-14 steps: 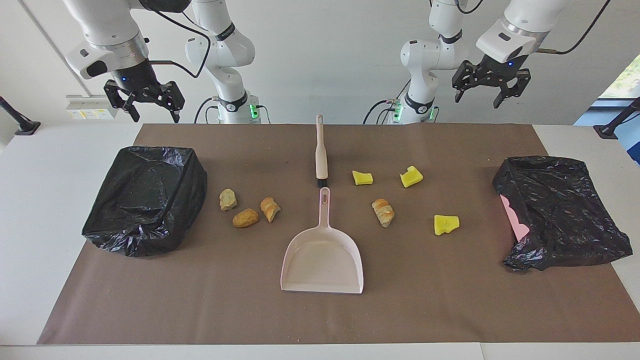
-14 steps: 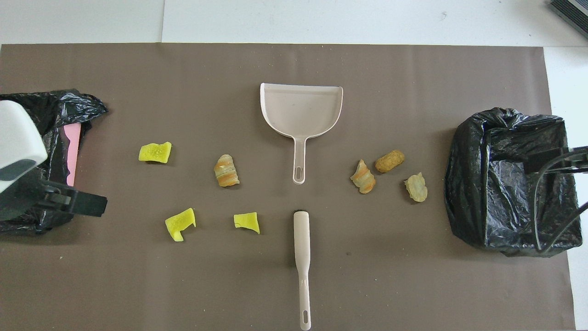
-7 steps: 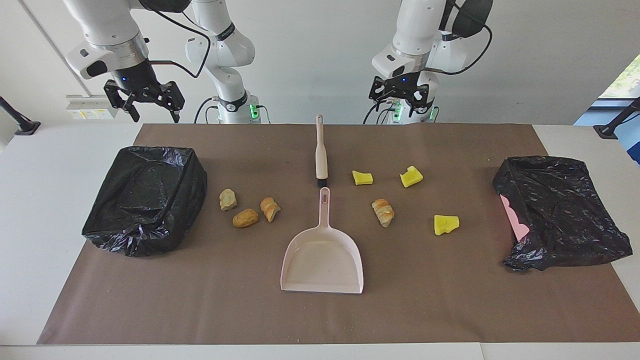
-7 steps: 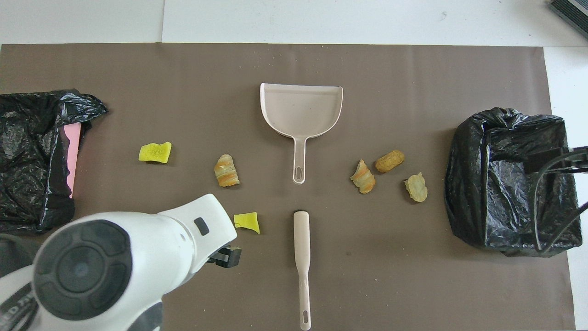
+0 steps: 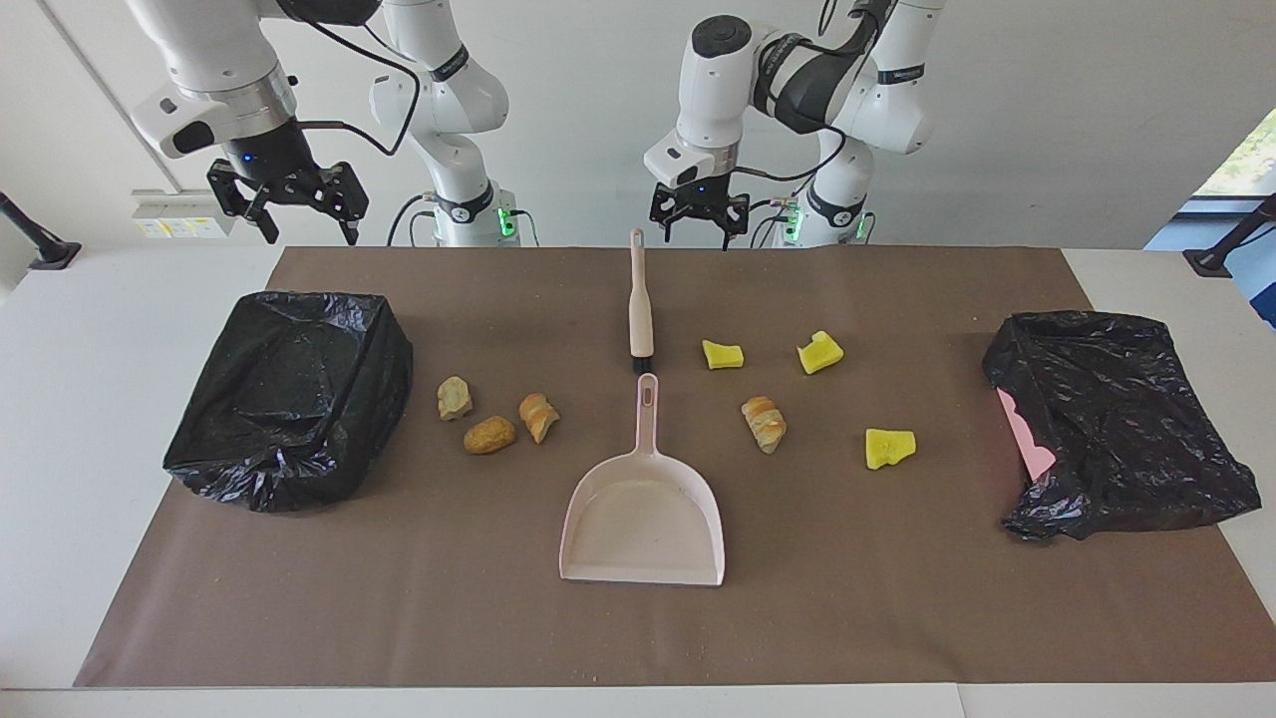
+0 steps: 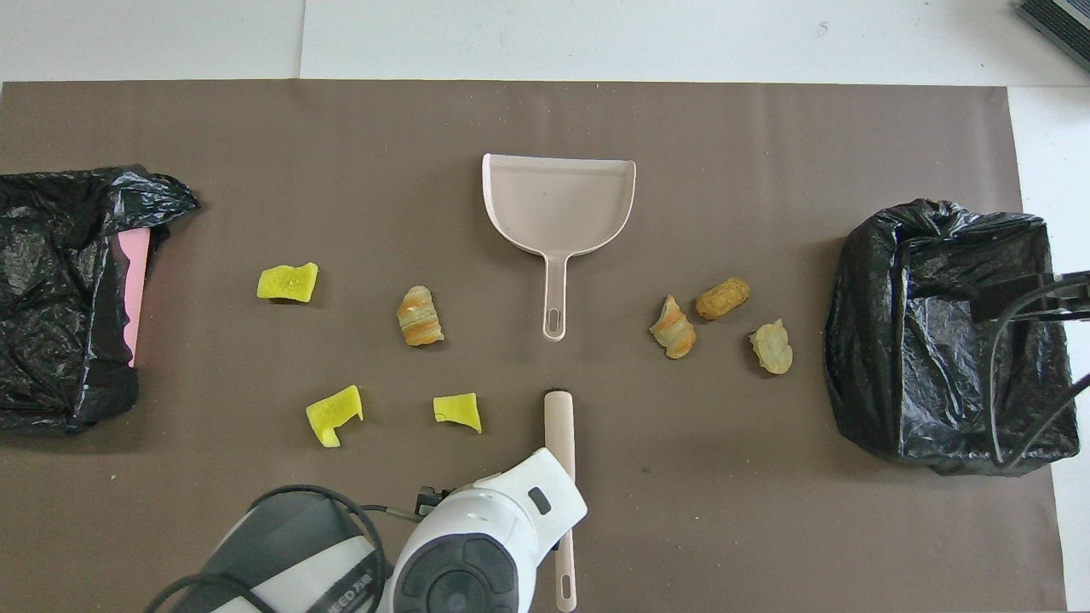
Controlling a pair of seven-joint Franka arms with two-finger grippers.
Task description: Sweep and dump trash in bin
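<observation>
The trash needs sweeping, so next my left gripper grips the middle of the handle (image 6: pixel 566 552) of the beige brush.
The trash lies scattered on the brown mat: yellow chunks (image 5: pixel 723 355) (image 5: pixel 819 352) (image 5: pixel 889 448) toward the left arm's end, one brown lump (image 5: pixel 765 423) among them, and three brown lumps (image 5: pixel 489 435) toward the right arm's end. A pink dustpan (image 5: pixel 643 519) lies mid-table, handle toward the robots. The beige brush (image 5: pixel 639 309) lies in line with it, nearer to the robots. My left gripper (image 5: pixel 698 214) hangs open and empty over the mat's edge, just beside the tip of the brush handle. My right gripper (image 5: pixel 289 204) waits open, raised near the black-lined bin (image 5: pixel 289 399).
A second black bag (image 5: pixel 1116 419) over a pink container sits at the left arm's end of the table. In the overhead view the left arm's wrist (image 6: pixel 485 545) covers part of the brush handle (image 6: pixel 559 426). Fine crumbs dot the mat.
The left arm has swung from above the black bag at its end of the table to the middle, lowering over the brush handle's tip. The right arm has not moved.
</observation>
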